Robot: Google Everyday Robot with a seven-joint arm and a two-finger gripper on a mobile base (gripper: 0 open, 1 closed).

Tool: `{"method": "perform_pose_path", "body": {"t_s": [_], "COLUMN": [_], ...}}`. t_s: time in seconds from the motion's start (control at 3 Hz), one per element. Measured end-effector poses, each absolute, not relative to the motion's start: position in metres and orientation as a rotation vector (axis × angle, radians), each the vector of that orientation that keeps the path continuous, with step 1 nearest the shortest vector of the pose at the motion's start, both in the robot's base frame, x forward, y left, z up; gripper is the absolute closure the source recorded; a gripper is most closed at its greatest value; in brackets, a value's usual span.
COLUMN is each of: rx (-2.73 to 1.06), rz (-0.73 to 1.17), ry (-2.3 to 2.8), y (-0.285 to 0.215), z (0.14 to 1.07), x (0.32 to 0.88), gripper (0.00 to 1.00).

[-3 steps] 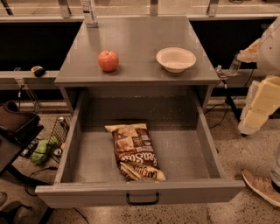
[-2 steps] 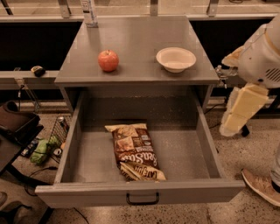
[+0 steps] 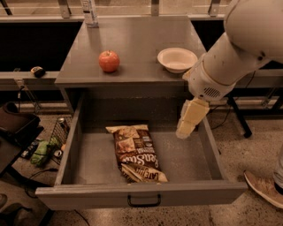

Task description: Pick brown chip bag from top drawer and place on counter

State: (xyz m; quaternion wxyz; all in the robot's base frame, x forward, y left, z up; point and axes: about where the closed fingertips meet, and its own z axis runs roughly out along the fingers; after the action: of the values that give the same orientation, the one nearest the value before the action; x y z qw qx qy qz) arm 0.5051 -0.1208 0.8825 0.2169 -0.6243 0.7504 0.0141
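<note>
The brown chip bag's middle (image 3: 141,155) in the open top drawer is the next spot my gripper needs to go to and close on.
The brown chip bag (image 3: 137,152) lies flat on the floor of the open top drawer (image 3: 141,194), near the middle, with its length running front to back. The grey counter (image 3: 141,39) sits above and behind the drawer. My gripper (image 3: 184,131) hangs from the pale arm (image 3: 234,53) that reaches in from the upper right. It points down over the right part of the drawer, to the right of the bag and apart from it. It holds nothing that I can see.
A red apple (image 3: 109,61) and a white bowl (image 3: 177,59) stand on the counter, with a bottle (image 3: 89,11) at its back left. A dark bag (image 3: 17,128) and clutter (image 3: 42,152) lie on the floor to the left. A person's shoe (image 3: 265,187) is at the right.
The arm has swung in from the right edge toward the left and down, bringing the gripper over the drawer's right part. The bag, apple and bowl have not moved.
</note>
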Motion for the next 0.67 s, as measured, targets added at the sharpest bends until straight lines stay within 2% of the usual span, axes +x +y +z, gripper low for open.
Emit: {"method": "perform_pose_path", "body": {"t_s": [0.33,0.67], "rx": [-1.681,-1.681], "rz": [0.098,0.098], "ry": [2.188,2.188], "y": [-0.0925,-0.0925], "z": [0.8311,0.8311], "x": [0.5199,0.5199], "gripper": [0.0,0.0]}}
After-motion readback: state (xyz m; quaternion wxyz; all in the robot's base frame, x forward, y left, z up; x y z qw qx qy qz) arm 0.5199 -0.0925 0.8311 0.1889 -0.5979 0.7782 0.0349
